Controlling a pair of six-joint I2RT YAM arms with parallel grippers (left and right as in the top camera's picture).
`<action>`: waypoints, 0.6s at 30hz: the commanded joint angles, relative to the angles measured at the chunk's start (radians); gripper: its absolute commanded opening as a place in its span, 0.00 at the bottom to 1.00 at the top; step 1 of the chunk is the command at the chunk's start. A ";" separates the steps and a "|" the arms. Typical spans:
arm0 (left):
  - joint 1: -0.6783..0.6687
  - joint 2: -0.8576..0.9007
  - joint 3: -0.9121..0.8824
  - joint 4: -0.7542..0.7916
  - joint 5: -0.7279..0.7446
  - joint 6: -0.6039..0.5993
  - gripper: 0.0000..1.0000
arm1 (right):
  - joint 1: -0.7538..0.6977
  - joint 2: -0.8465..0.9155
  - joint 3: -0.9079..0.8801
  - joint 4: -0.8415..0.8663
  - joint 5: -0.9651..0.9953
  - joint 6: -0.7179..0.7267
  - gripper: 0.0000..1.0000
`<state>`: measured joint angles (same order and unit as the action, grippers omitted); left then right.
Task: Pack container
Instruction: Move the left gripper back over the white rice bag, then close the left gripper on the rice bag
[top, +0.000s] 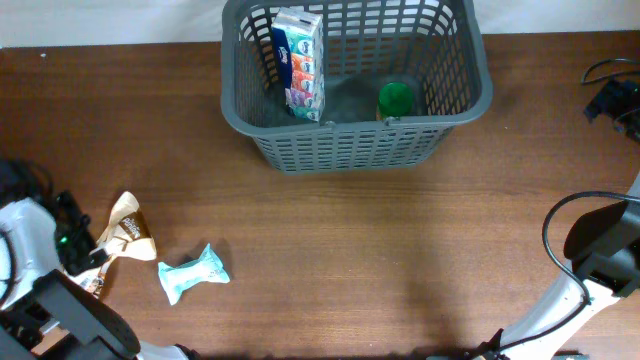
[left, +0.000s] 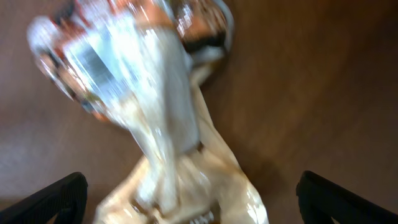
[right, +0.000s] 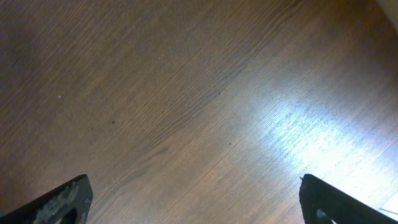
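The robot's left gripper should grip the narrow middle (top: 111, 251) (left: 171, 152) of the tan rice bag, between the bag's barcode label and its wide tan end.
The dark grey slotted container (top: 350, 140) stands at the back middle of the table. Inside it are a tissue pack (top: 298, 62) standing on edge and a green-lidded jar (top: 395, 99). A tan rice bag (top: 128, 238) lies at the front left; it also fills the left wrist view (left: 168, 155), blurred. My left gripper (left: 186, 199) is open, its fingers wide on either side of the bag. A light blue packet (top: 194, 272) lies beside the bag. My right gripper (right: 193, 199) is open and empty above bare wood at the back right.
A black cable (top: 605, 70) and dark gear sit at the table's far right edge. The right arm's body (top: 600, 250) stands at the front right. The white wall runs behind the container.
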<state>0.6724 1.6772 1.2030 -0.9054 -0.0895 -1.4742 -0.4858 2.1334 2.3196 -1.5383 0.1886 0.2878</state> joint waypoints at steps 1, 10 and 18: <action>-0.060 0.029 -0.010 0.025 -0.039 -0.105 0.99 | -0.004 -0.001 -0.006 0.002 -0.002 0.009 0.99; -0.060 0.117 -0.010 -0.008 -0.009 -0.150 0.99 | -0.004 -0.001 -0.006 0.002 -0.002 0.010 0.99; -0.060 0.176 -0.028 -0.001 -0.015 -0.148 0.99 | -0.004 -0.001 -0.006 0.002 -0.002 0.009 0.99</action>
<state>0.6090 1.8240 1.2007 -0.9066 -0.0978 -1.6054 -0.4858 2.1334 2.3196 -1.5387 0.1886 0.2878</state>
